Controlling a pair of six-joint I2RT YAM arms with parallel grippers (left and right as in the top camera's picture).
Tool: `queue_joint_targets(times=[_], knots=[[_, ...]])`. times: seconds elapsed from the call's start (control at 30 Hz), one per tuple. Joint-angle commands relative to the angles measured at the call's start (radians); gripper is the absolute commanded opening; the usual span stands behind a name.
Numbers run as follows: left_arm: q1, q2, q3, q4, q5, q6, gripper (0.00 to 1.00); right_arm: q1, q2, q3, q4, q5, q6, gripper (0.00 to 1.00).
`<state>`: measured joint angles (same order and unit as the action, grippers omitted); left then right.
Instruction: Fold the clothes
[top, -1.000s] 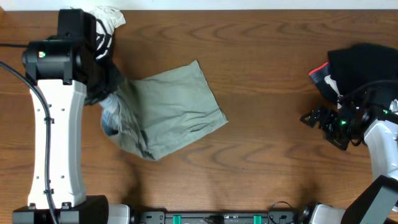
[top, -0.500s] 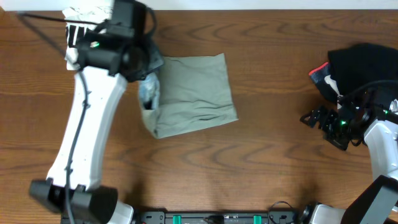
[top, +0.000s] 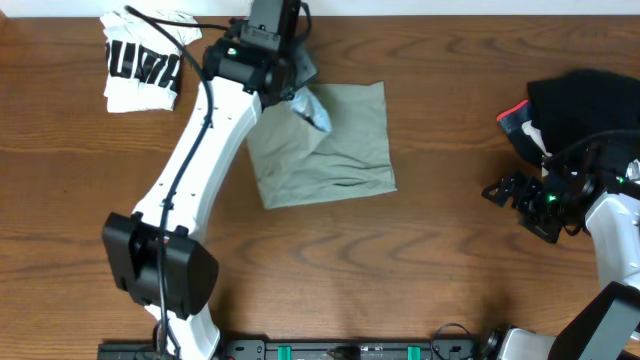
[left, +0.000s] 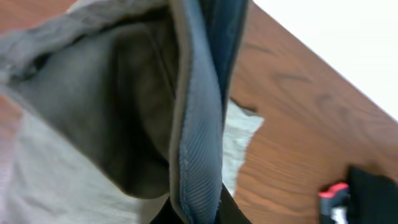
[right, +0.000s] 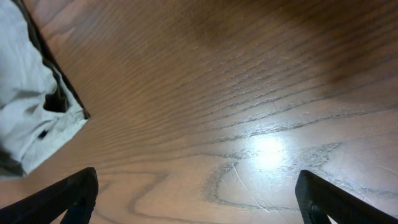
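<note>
My left gripper is going to release the lifted fold over the rest of the shorts, on the side toward the black garment.
The pale khaki shorts (top: 335, 150) lie on the table at the back centre, partly doubled over. My left gripper (top: 303, 98) is above their back left part, shut on a lifted fold with a bluish lighter lining. In the left wrist view the gripper (left: 198, 214) pinches that lining edge, and the shorts (left: 93, 124) hang below it. My right gripper (top: 505, 190) is open and empty at the right, low over bare wood. In the right wrist view the gripper (right: 196, 202) has its fingers wide apart, with a corner of the shorts (right: 31, 106) far left.
A white printed tee (top: 142, 60) lies crumpled at the back left. A black garment with red and white trim (top: 585, 100) is piled at the back right, near my right arm; it also shows in the left wrist view (left: 370, 193). The table's back edge is close behind the shorts.
My left arm has swung right along the back edge, carrying the lifted fold. The shorts have slid right with it. The white tee is now uncovered. My right arm has not moved.
</note>
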<state>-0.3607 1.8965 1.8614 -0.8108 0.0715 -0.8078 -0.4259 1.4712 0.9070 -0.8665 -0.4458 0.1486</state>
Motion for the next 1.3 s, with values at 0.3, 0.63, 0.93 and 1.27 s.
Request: queue_joint_targets(times=[0.3,0.63,0.93,1.27], knots=[[-0.097,0.025,0.018,0.084,0.067,-0.043,0.07,0.008,0.004,-0.004,0.003,-0.007,-0.008,0.99],[-0.142,0.045,0.013,0.042,0.075,-0.039,0.06,0.01,0.004,-0.004,0.113,-0.066,-0.007,0.95],[-0.169,0.045,0.013,0.016,0.124,-0.003,0.06,0.139,0.058,-0.004,0.305,-0.09,0.092,0.91],[-0.214,0.045,0.013,0.008,0.127,0.049,0.06,0.3,0.243,-0.004,0.628,-0.09,0.259,0.89]])
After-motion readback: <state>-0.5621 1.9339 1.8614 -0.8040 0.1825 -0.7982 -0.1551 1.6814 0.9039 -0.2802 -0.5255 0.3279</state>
